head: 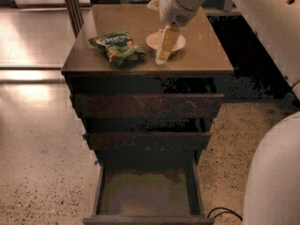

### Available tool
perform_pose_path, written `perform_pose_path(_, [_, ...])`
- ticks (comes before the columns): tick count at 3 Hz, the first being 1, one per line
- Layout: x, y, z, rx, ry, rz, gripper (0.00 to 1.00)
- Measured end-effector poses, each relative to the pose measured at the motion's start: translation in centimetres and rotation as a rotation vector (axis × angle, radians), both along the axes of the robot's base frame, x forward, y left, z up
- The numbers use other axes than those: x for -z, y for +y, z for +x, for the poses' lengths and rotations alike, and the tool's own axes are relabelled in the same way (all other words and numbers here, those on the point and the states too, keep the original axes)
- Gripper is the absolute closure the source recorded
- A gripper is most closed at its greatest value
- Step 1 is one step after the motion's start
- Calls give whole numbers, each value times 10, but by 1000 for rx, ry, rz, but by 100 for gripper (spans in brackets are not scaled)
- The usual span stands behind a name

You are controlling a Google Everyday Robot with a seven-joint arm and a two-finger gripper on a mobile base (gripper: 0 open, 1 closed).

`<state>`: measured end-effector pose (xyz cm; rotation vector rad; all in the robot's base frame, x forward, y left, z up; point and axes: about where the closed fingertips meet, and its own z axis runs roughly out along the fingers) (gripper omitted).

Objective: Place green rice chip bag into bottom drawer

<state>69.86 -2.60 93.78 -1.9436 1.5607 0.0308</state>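
The robot's gripper needs to next move to the crinkled middle [113,48] of the green rice chip bag on the cabinet top and close there.
The green rice chip bag [119,47] lies crinkled on the left part of the brown cabinet top [206,55]. The gripper [163,56] hangs from the white arm above the cabinet top, in front of the cream bowl [179,40] and to the right of the bag, apart from it. The bottom drawer [146,192] is pulled out below, its flat floor bare. The two upper drawers [146,104] are pushed in.
The cabinet stands on a speckled floor. A dark cable [224,213] lies on the floor at the lower right. The robot's white body [274,172] fills the right edge. Metal posts [72,6] stand behind the cabinet's left corner.
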Motion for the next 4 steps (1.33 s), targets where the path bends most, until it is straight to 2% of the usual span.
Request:
perform_pose_path(1, [10, 45, 24, -105, 2, 47, 0])
perform_pose_path(2, [12, 47, 24, -109, 4, 49, 0])
perform_pose_path(4, [52, 90, 40, -216, 40, 88, 0])
